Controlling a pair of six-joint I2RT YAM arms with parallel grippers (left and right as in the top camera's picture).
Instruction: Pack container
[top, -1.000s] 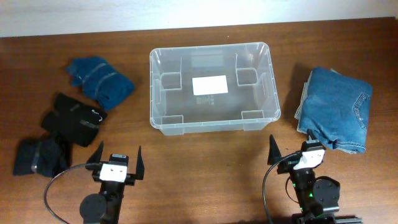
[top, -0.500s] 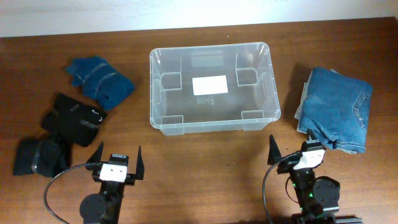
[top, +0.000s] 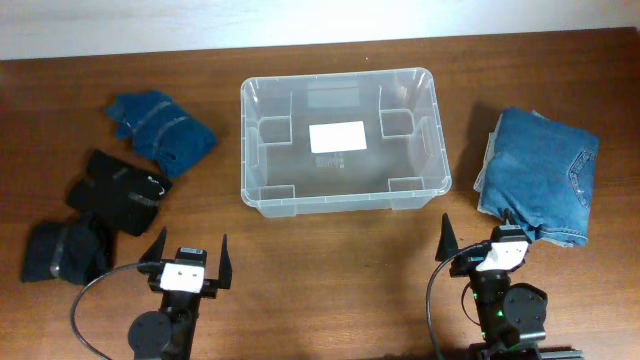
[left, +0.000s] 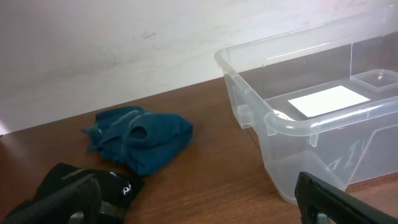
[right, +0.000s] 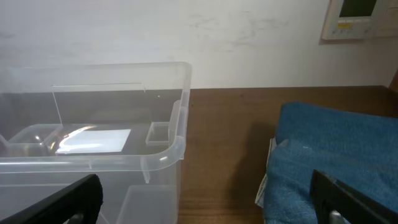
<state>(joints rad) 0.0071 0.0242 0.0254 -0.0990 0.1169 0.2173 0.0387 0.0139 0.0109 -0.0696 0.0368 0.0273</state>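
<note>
My right gripper needs to grab the folded blue jeans next at the pocket-side edge (top: 590, 172), the one farthest from the clear plastic container.
The clear plastic container (top: 244, 150) stands empty at the table's middle, a white label on its base. Folded blue jeans (top: 540, 172) lie to its right. A teal garment (top: 160, 130) and black garments (top: 115, 192) lie to its left. My left gripper (top: 190, 246) is open and empty near the front edge, to the right of the black garments. My right gripper (top: 483, 238) is open and empty, its right finger at the jeans' front edge. The left wrist view shows the container (left: 292, 119), the teal garment (left: 140, 140) and a black garment (left: 68, 186). The right wrist view shows the container (right: 177, 146) and the jeans (right: 336, 155).
Another dark bundle (top: 60, 252) lies at the front left beside my left gripper. A white wall runs behind the table's far edge, with a wall panel (right: 360, 18) at the right. Bare wood lies between both grippers and the container's front wall.
My right gripper has shifted slightly to the right, toward the jeans. The left arm and all objects have not moved.
</note>
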